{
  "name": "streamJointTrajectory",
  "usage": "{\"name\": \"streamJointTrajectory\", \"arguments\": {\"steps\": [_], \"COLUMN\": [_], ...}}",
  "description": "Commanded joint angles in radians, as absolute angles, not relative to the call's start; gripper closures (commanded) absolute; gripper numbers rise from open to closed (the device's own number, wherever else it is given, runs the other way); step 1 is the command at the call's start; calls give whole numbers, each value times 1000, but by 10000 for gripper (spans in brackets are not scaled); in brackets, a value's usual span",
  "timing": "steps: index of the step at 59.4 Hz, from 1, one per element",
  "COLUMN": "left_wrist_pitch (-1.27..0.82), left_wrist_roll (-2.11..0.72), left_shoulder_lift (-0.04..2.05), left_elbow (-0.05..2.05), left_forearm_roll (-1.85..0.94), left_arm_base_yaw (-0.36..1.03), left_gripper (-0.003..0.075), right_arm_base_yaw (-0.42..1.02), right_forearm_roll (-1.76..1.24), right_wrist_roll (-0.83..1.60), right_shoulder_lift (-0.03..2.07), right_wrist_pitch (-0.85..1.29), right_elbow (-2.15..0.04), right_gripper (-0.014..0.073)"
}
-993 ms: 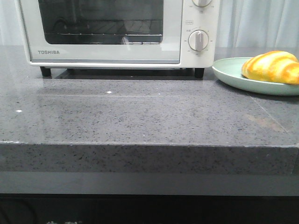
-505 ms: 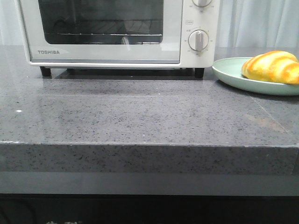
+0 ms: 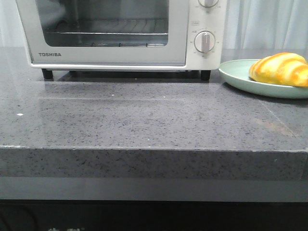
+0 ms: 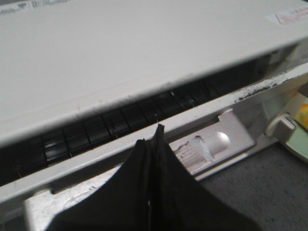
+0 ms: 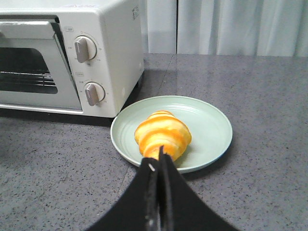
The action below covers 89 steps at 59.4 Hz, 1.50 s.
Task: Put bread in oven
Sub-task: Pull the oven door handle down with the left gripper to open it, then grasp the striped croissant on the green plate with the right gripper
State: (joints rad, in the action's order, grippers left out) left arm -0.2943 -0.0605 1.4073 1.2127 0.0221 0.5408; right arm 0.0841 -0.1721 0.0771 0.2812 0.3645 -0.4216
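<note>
Next, I close my right gripper around the thick middle (image 3: 291, 70) (image 5: 163, 137) of the golden striped bread on the pale green plate, behind the narrow end of the bread.
The cream-white Toshiba oven (image 3: 108, 55) stands at the back left of the grey counter, its glass door tilted slightly open at the top. In the left wrist view a dark gap between the oven top (image 4: 144, 57) and the door's upper rail (image 4: 96, 161) shows the wire rack (image 4: 120, 127). My left gripper (image 4: 158, 130) is shut, its tip at that rail. The golden striped bread (image 3: 279, 69) lies on a pale green plate (image 3: 238, 77) right of the oven. My right gripper (image 5: 160, 151) is shut and empty, still well away from the bread (image 5: 162, 132). Neither gripper shows in the front view.
Two round dial knobs (image 3: 205, 42) sit on the oven's right panel. The plate (image 5: 211, 125) lies close to the oven's right side (image 5: 120, 53). The counter's front edge (image 3: 154, 150) runs across the front view. White curtains (image 5: 226, 26) hang behind.
The oven door has tipped open a little at the top; its window now looks lighter and the rack shows at a different angle. Bread and plate have not moved.
</note>
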Motion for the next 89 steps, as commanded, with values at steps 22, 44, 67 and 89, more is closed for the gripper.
{"name": "streamJointTrajectory", "arguments": {"steps": [22,44,67,89], "left_wrist_pitch": [-306,-240,-165,-153], "left_wrist_roll": [-58,-58,-58,-58], "left_shoulder_lift": [1278,1264,1031,531], "left_elbow": [987,902,837,496], "left_forearm_roll": [-111,-112,-85,-96], "left_arm_base_yaw": [696,706,396,234], "left_gripper": [741,741,741,741], "right_arm_base_yaw": [77,77,77,77], "right_forearm_roll": [-178,-178,-185,-185], "right_wrist_roll": [76,76,-48,-187], "right_shoulder_lift": [299,299,311,494], "right_wrist_pitch": [278,281,355,359], "right_elbow": [-459,-459,-459,-490], "right_gripper": [654,654,654,654]}}
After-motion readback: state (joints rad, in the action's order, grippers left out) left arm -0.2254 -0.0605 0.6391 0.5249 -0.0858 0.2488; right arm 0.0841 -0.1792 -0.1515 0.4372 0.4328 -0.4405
